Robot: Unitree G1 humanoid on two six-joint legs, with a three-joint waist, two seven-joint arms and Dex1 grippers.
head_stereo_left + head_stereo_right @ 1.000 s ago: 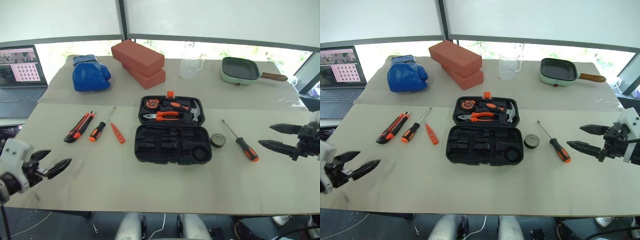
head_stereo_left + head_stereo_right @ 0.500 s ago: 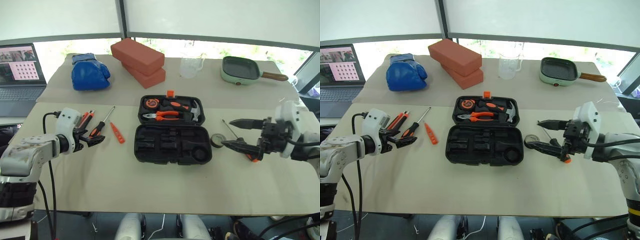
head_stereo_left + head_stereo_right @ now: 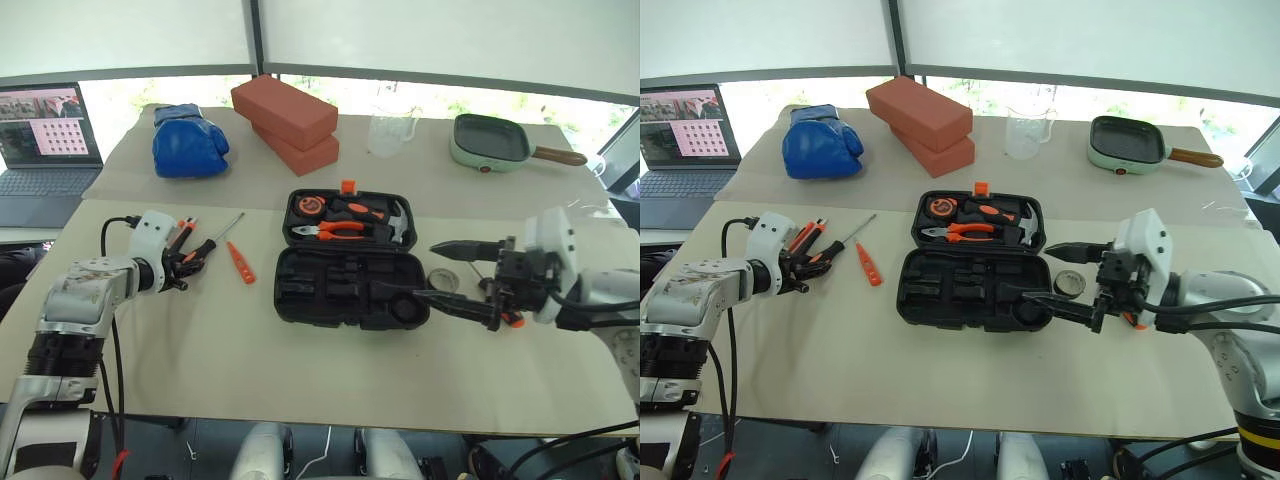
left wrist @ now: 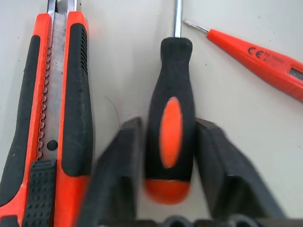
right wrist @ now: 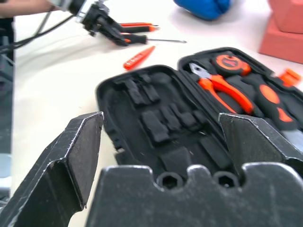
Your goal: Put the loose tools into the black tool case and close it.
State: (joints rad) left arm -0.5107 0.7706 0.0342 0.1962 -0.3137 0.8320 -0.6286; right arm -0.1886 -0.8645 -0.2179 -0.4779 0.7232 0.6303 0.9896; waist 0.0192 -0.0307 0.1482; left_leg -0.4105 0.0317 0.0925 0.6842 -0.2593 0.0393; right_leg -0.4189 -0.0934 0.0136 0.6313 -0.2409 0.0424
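The screwdriver will go into the empty near half of the black tool case [image 3: 338, 257], along the hinge, where my left gripper needs to let go of it.
The black tool case [image 3: 330, 292] lies open mid-table, pliers, tape measure and hammer in its far half. To its left lie a utility knife [image 4: 57, 118], a screwdriver [image 4: 170, 123] and an orange tester pen [image 3: 240, 263]. My left gripper [image 3: 190, 264] has its fingers [image 4: 118, 179] tight against both sides of the screwdriver's handle. My right gripper [image 3: 423, 270] hangs open over the case's right end. A black tape roll [image 3: 443, 280] sits between its fingers' line and the table. A second screwdriver [image 3: 513, 320] is mostly hidden behind that gripper.
Along the back stand a laptop [image 3: 45, 135], a blue boxing glove [image 3: 188, 140], two red bricks [image 3: 285, 115], a clear measuring jug [image 3: 392, 130] and a green grill pan [image 3: 488, 140]. Bare tabletop stretches in front of the case.
My left gripper came forward from the table's near left edge to the screwdriver and closed around its handle. My right gripper swung left, still open, over the case's right end.
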